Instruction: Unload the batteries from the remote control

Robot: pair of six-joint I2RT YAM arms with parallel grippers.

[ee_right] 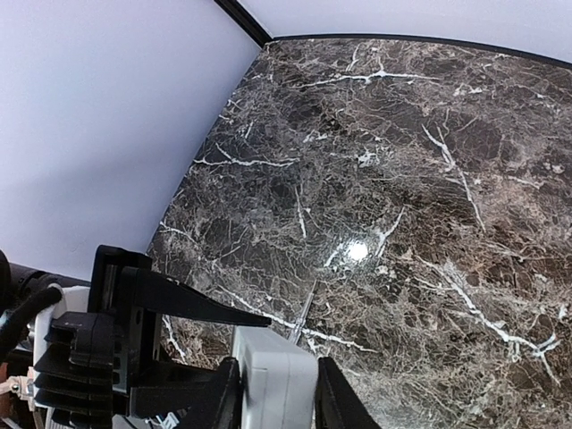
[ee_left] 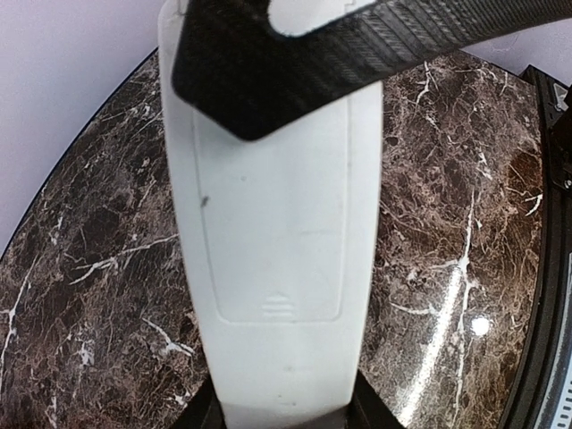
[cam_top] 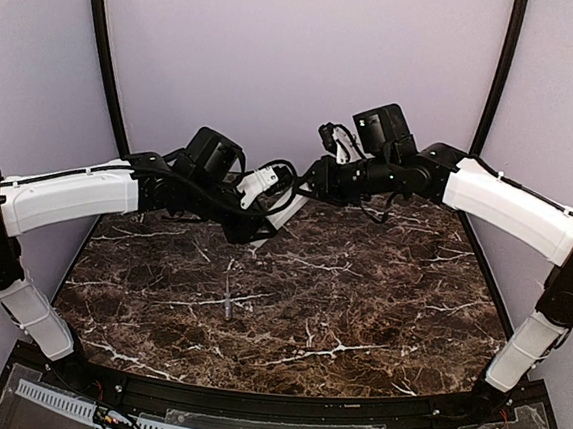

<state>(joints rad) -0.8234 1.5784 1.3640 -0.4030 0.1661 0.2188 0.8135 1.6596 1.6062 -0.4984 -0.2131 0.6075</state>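
Observation:
My left gripper is pinching the remote control by its narrow sides, so it should open, back away and grasp the remote control's near end across its back side [ee_left: 284,371].
The white remote control [ee_left: 277,375] is held in the air between both grippers at the back middle of the table [cam_top: 288,211]. In the left wrist view its back face shows, with the battery cover [ee_left: 268,223] closed and a ridged mark near the cover's lower end. My left gripper [ee_left: 281,418] is shut on the remote's near end. My right gripper [ee_right: 273,393] is shut on the other end [ee_right: 279,371], and one of its black fingers [ee_left: 357,54] crosses the remote's top. No batteries show.
A thin grey stick-like tool [cam_top: 229,296] lies on the dark marble table [cam_top: 379,303] left of centre; it also shows in the right wrist view [ee_right: 305,315]. Purple walls close in the back and sides.

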